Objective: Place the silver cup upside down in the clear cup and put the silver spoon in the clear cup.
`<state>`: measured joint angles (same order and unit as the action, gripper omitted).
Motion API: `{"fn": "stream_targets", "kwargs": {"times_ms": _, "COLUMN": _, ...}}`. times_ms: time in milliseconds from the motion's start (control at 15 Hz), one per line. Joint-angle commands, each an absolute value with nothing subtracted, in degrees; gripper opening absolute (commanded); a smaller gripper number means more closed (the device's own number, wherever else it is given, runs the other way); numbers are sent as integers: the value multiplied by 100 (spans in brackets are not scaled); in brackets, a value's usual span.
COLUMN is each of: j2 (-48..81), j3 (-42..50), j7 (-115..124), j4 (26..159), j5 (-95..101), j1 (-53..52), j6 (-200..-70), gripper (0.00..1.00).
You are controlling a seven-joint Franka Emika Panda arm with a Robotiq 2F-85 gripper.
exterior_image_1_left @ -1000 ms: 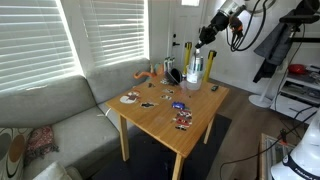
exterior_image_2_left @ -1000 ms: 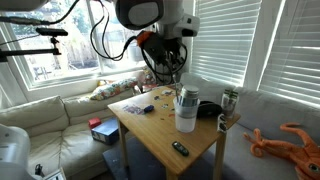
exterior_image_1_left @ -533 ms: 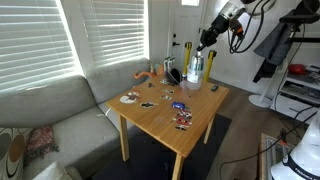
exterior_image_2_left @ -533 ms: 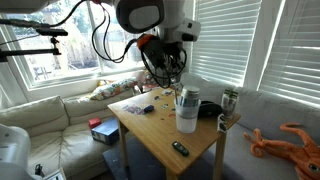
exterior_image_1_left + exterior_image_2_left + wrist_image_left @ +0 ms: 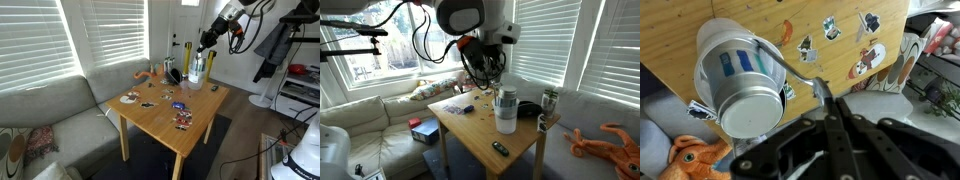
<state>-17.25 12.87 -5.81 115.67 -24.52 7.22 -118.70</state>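
Next, I let go of the silver spoon with its far end inside the clear cup's rim (image 5: 204,67) (image 5: 761,48), so that it is against the upside-down silver cup.
The clear cup (image 5: 724,52) stands on the wooden table (image 5: 810,20), and the silver cup (image 5: 752,112) sits upside down inside it, base up. My gripper (image 5: 822,96) is shut on the handle of the silver spoon (image 5: 792,70). The spoon slants from the fingertips to the clear cup's rim. Its bowl end lies against the cup; I cannot tell whether it is inside. In both exterior views the gripper (image 5: 203,43) (image 5: 493,68) hangs just above the clear cup (image 5: 196,71) (image 5: 506,112). The spoon is too thin to make out there.
A tall yellow stick (image 5: 188,55) stands behind the cup. Stickers and small items (image 5: 868,55) lie scattered on the table. A black remote (image 5: 499,148), a can (image 5: 549,100) and a dark object (image 5: 529,108) lie nearby. An orange plush (image 5: 610,140) lies on the sofa.
The gripper has come down slightly toward the clear cup with the spoon in it. Nothing else has moved.
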Motion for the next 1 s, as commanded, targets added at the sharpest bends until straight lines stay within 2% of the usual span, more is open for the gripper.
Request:
{"fn": "stream_targets", "kwargs": {"times_ms": 0, "j2": -1726, "j3": 1342, "j7": -511, "j4": 11693, "j5": -2410, "j1": 791, "j6": -11896, "gripper": 1}}
{"fn": "stream_targets", "kwargs": {"times_ms": 933, "j2": -1758, "j3": 1457, "j7": -549, "j4": 11442, "j5": -2417, "j1": 797, "j6": -11823, "gripper": 1}}
